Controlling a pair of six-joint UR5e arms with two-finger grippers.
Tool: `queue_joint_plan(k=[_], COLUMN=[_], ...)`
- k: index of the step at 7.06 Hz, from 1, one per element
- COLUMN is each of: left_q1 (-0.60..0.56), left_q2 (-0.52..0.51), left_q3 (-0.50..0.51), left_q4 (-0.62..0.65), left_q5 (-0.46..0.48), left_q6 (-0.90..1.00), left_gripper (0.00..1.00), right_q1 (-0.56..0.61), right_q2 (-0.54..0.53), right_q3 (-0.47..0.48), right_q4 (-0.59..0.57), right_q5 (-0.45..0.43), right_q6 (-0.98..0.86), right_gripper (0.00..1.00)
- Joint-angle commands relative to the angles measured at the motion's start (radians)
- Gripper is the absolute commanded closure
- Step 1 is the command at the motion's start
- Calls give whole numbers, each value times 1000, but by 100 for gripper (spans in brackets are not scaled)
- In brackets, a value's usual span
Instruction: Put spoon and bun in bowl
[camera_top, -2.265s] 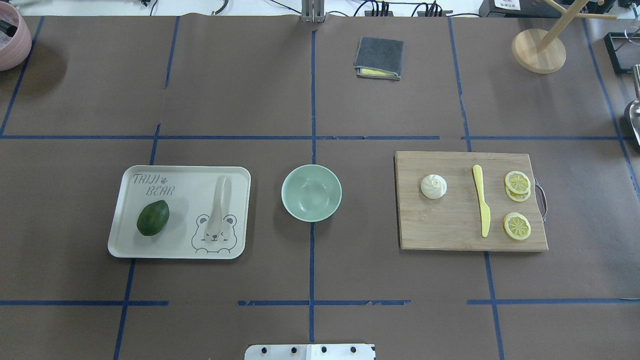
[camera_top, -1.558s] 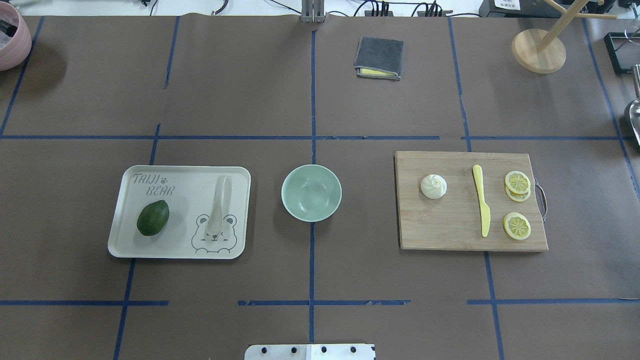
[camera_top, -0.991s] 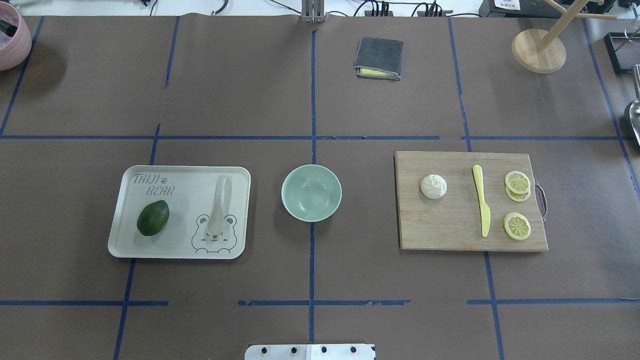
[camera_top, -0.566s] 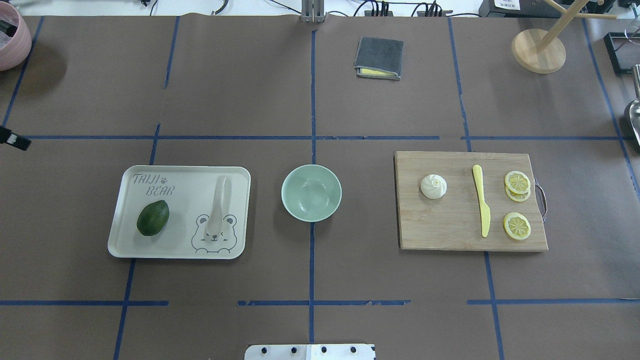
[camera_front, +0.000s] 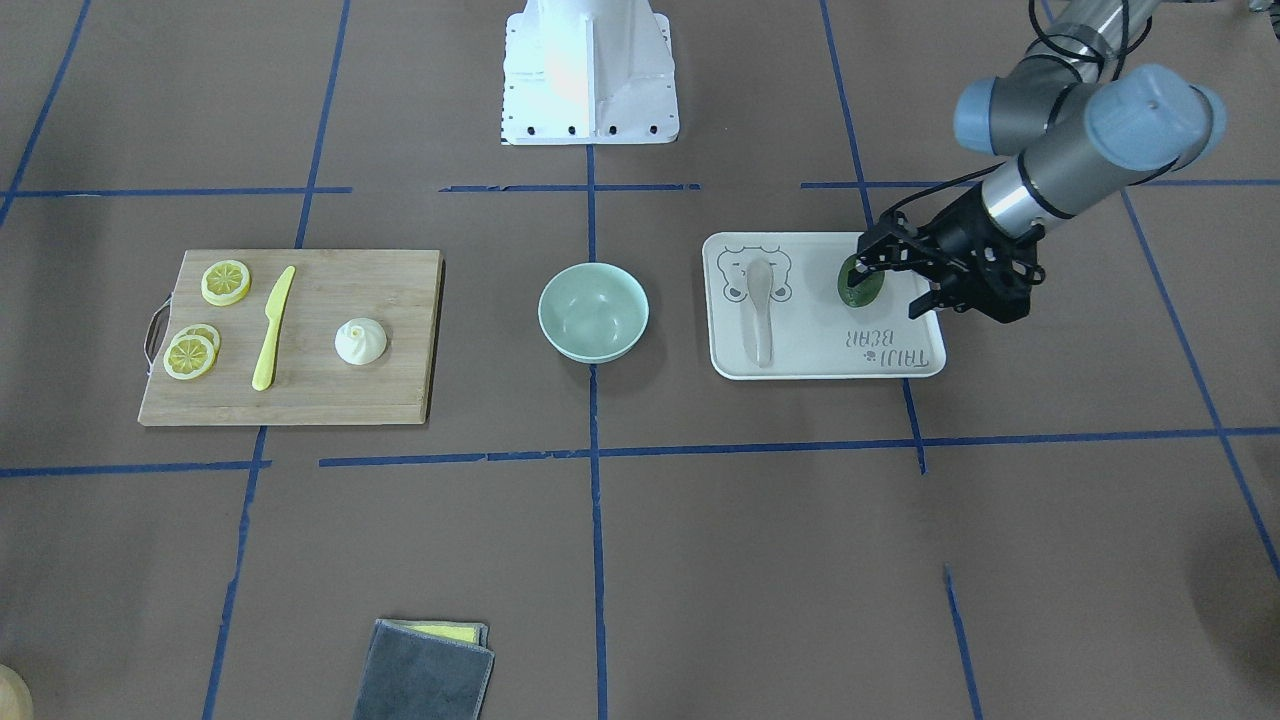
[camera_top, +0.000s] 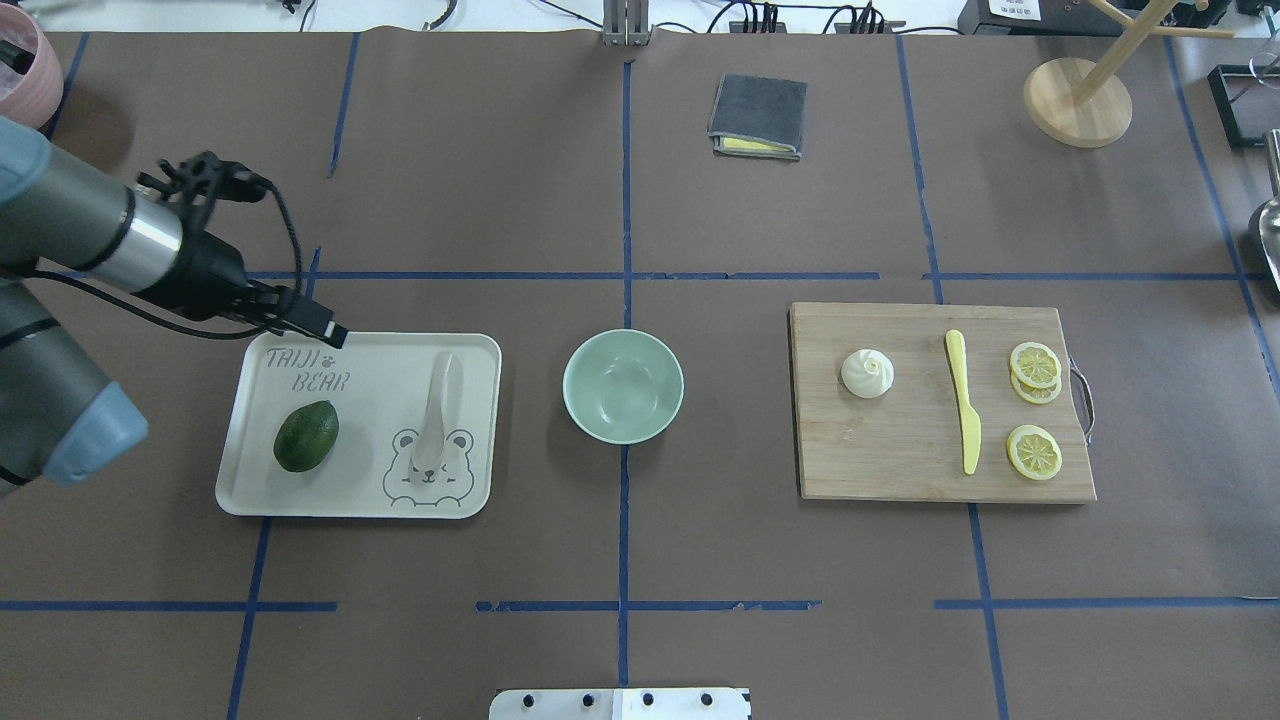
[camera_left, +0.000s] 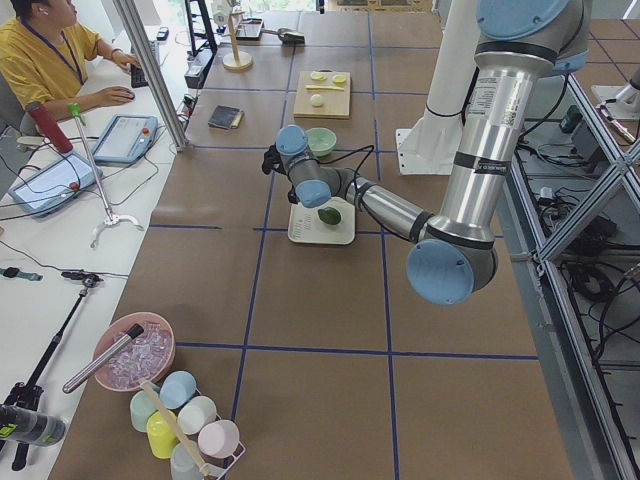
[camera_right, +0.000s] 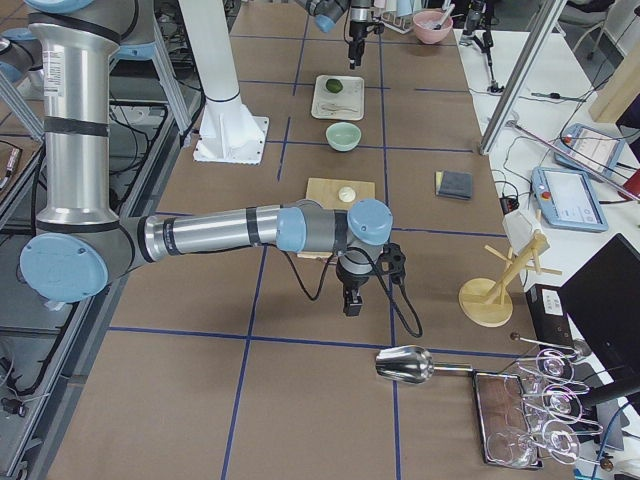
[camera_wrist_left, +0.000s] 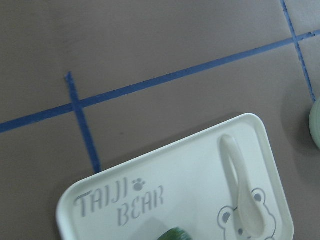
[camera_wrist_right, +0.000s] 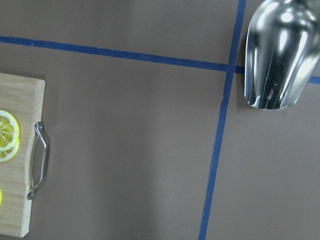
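The robot's left gripper will next move to the middle of the cream spoon's handle (camera_front: 763, 322) (camera_wrist_left: 241, 173), between the scoop and the end of the handle, and close there.
The cream spoon (camera_top: 437, 415) lies on the tray (camera_top: 370, 370), scoop on the bear print; it also shows in the front view (camera_front: 760, 310) and the left wrist view (camera_wrist_left: 245, 195). The pleated white bun (camera_top: 867, 373) sits on the wooden cutting board (camera_top: 900, 450). The mint-green bowl (camera_top: 600, 350) stands empty between them. My left gripper (camera_top: 325, 330) hovers over the tray's far left corner, left of the spoon; in the front view (camera_front: 885, 288) it looks open and empty. My right gripper (camera_right: 352, 300) shows only in the right side view, beyond the board's handle; I cannot tell its state.
A dark green avocado (camera_top: 306, 435) lies on the tray. A yellow knife (camera_top: 963, 400) and lemon slices (camera_top: 1034, 365) share the board. A folded grey cloth (camera_top: 758, 115) and a wooden stand (camera_top: 1077, 100) are at the back. A metal scoop (camera_wrist_right: 277, 55) lies under the right wrist.
My left arm has swung in from the left edge to above the tray's far left corner. The spoon, bun and bowl have not moved.
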Motion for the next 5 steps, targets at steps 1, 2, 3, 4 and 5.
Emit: queue_joint_plan(k=[1, 2, 3, 4, 5], left_q1=[98, 163, 188, 213, 231], left_q2=[-104, -150, -164, -172, -175], left_q3=[3, 6, 22, 52, 65], left_q4=[172, 255, 268, 263, 263], left_q5=[175, 296, 318, 320, 338], left_q6=[-32, -33, -32, -29, -27], left_gripper=[8, 8, 8, 8, 10], right_q1=[0, 0, 0, -2, -2], right_q2=[-1, -1, -1, -1, -1], right_q3=[-3, -3, 2, 2, 2], right_q4=[-3, -1, -1, -1, -1], right_q5=[7, 12, 15, 20, 20], right_q6=[11, 11, 11, 10, 7], right_gripper=[0, 0, 0, 0, 0])
